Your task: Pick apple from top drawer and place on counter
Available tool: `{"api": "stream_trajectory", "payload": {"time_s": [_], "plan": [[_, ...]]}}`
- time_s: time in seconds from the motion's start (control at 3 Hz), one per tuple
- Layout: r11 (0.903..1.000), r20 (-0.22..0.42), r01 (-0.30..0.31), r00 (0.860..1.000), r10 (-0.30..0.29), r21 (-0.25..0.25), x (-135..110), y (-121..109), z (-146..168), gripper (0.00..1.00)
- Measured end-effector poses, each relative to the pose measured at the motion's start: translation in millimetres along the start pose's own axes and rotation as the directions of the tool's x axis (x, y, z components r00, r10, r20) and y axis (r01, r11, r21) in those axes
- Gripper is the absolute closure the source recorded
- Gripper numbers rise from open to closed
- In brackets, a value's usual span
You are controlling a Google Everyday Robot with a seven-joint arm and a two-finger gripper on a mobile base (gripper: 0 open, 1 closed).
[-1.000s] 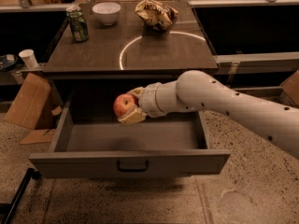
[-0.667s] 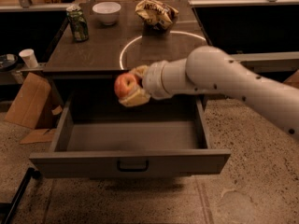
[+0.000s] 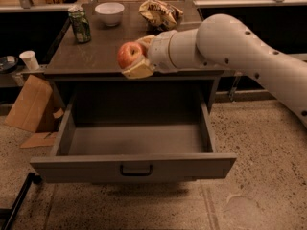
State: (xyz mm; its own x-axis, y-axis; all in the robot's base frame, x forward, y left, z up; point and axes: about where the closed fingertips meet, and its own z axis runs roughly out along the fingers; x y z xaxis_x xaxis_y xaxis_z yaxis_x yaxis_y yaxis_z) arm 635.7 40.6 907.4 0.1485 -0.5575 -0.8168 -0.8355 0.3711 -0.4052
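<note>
Next, my gripper lets go of the apple on the counter [image 3: 125, 49] between the white bowl and the front edge.
My gripper [image 3: 133, 57] is shut on the apple [image 3: 129, 53], a small red apple with yellowish patches. It holds the apple in the air at the counter's front edge, just above the counter [image 3: 96, 51], a dark brown tabletop. The white arm reaches in from the right and hides the white circle marked on the counter. The top drawer [image 3: 134, 167] stands pulled wide open below, with nothing inside and its small dark handle at the centre of the front panel.
On the counter's far side stand a green can [image 3: 79, 25], a white bowl [image 3: 109, 12] and a crumpled snack bag [image 3: 160, 13]. A cardboard box [image 3: 29, 104] and a white cup [image 3: 29, 60] are at the left, beside the drawer.
The gripper has lifted the apple up out of the open drawer to the level of the counter's front edge. The drawer has stayed open.
</note>
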Motion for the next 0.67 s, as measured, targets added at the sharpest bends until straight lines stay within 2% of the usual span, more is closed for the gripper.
{"api": "stream_trajectory", "payload": {"time_s": [0.33, 0.67], "plan": [[0.9974, 0.012, -0.058, 0.998, 0.058, 0.042, -3.5, -30.2, 17.5, 1.0], [0.9934, -0.035, -0.099, 0.994, 0.101, 0.058, 3.1, -58.4, 45.5, 1.0]]}}
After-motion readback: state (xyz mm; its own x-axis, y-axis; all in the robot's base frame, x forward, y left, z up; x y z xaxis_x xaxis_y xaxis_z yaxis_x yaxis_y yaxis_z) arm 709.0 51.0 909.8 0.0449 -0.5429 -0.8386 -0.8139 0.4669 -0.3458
